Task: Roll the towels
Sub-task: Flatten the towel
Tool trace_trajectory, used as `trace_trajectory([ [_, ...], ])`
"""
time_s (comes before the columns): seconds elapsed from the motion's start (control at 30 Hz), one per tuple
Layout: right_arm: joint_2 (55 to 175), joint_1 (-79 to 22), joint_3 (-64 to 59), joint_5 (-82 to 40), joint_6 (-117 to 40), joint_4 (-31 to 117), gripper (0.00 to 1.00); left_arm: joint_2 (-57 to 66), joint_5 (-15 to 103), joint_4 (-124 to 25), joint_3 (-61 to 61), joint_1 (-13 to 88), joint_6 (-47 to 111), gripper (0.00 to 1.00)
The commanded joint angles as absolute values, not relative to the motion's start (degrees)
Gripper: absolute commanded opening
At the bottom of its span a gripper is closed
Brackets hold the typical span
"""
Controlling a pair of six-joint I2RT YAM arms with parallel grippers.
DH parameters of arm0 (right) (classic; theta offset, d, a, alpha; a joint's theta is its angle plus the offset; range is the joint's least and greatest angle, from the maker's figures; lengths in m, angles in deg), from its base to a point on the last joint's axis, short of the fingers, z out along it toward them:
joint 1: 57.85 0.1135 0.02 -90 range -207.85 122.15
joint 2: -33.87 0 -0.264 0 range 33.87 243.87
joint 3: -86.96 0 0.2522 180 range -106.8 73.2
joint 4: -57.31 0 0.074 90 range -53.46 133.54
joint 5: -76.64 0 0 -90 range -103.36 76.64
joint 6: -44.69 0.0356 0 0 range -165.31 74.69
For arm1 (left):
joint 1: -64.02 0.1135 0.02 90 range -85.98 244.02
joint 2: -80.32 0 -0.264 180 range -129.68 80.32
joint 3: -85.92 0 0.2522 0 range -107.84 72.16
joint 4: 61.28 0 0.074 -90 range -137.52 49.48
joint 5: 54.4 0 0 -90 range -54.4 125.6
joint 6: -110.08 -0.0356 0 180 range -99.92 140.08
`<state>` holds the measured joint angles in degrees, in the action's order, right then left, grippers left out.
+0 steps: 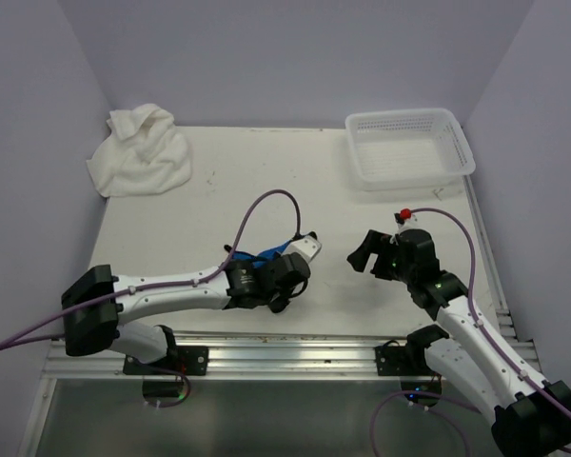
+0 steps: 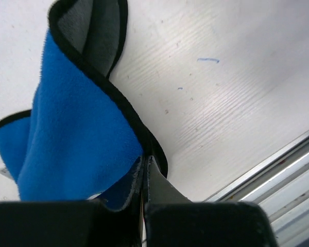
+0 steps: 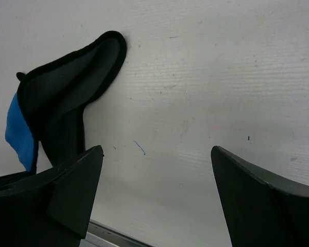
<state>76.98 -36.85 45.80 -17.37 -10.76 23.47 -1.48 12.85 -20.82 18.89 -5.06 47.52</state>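
My right gripper needs to close on the rounded grey corner [image 1: 311, 235] [image 3: 117, 43] of the blue towel, the one pointing towards the white basket.
The small blue towel [image 2: 77, 139], black-trimmed with a grey underside, is bunched near the table's front middle. My left gripper [image 2: 146, 158] is shut on its black-edged border, the fingertips pinched together over the hem. From above, the left gripper [image 1: 287, 259] covers most of the blue towel [image 1: 274, 253]. My right gripper [image 1: 366, 252] hangs a little to the right of it, open and holding nothing. In the right wrist view the right gripper [image 3: 157, 149] spans bare table, and a grey fold of the blue towel [image 3: 67, 87] lies to its upper left. The large white towel [image 1: 138, 152] is crumpled at the back left corner.
A white perforated basket [image 1: 409, 148] stands at the back right. An aluminium rail [image 1: 285, 347] runs along the table's near edge, close under both grippers. Purple walls close off the back and sides.
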Motion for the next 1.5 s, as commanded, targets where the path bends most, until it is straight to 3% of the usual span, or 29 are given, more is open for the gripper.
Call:
trace_trajectory([
  [0.0,76.7,-36.9,44.9,-18.0,-10.3,25.6,0.90,3.8,10.1,-17.8,15.0,-5.4,47.9,0.00],
  [0.27,79.8,-36.9,44.3,-19.9,-8.7,28.9,0.86,9.4,5.1,-10.1,12.9,-5.9,49.2,0.00],
  [0.47,84.7,-36.8,45.2,-22.9,-7.4,36.9,0.63,13.3,4.0,-7.5,11.8,-5.9,50.0,0.00],
  [0.97,111.3,-33.9,34.1,-27.2,-10.5,49.1,0.61,15.5,-2.5,-3.7,10.6,-5.9,52.0,0.00],
  [1.47,124.6,-30.3,30.9,-26.0,-13.8,53.2,0.53,11.0,-9.1,-2.9,10.1,-5.9,51.2,0.00],
])
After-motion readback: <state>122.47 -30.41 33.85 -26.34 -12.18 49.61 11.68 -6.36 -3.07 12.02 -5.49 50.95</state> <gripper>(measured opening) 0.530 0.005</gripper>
